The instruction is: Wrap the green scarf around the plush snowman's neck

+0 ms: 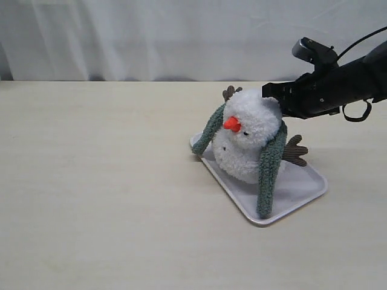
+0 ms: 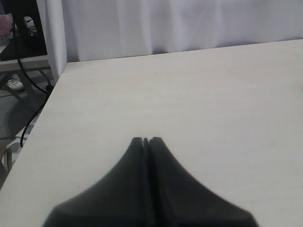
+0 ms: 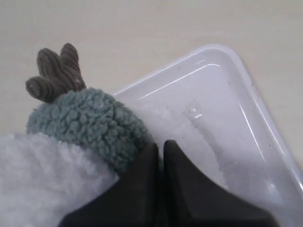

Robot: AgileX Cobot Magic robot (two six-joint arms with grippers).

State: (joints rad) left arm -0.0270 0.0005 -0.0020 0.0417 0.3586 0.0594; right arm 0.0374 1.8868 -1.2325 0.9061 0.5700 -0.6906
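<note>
The plush snowman is leaning crooked on the white tray, so the robot's right gripper will open, grab the snowman's head (image 1: 254, 110) from above and straighten it, as the scarf is already around its neck.
The plush snowman (image 1: 248, 130) leans on a white tray (image 1: 302, 181), nose pointing left. The green scarf (image 1: 269, 163) passes behind its neck, and both ends hang down in front, one on each side. My right gripper (image 1: 271, 92) sits behind the snowman's head. In the right wrist view my right gripper (image 3: 161, 144) is shut, its fingers pressed together beside the scarf (image 3: 90, 125), with nothing showing between them. White plush (image 3: 38, 175) fills that view's corner. My left gripper (image 2: 146, 140) is shut over bare table and does not appear in the exterior view.
A brown twig arm (image 1: 296, 151) sticks out over the tray's right side, and another (image 1: 231, 92) shows behind the head. The tray rim (image 3: 227, 61) lies just past my right fingers. A white curtain backs the table, and the table's edge (image 2: 47, 94) shows in the left wrist view.
</note>
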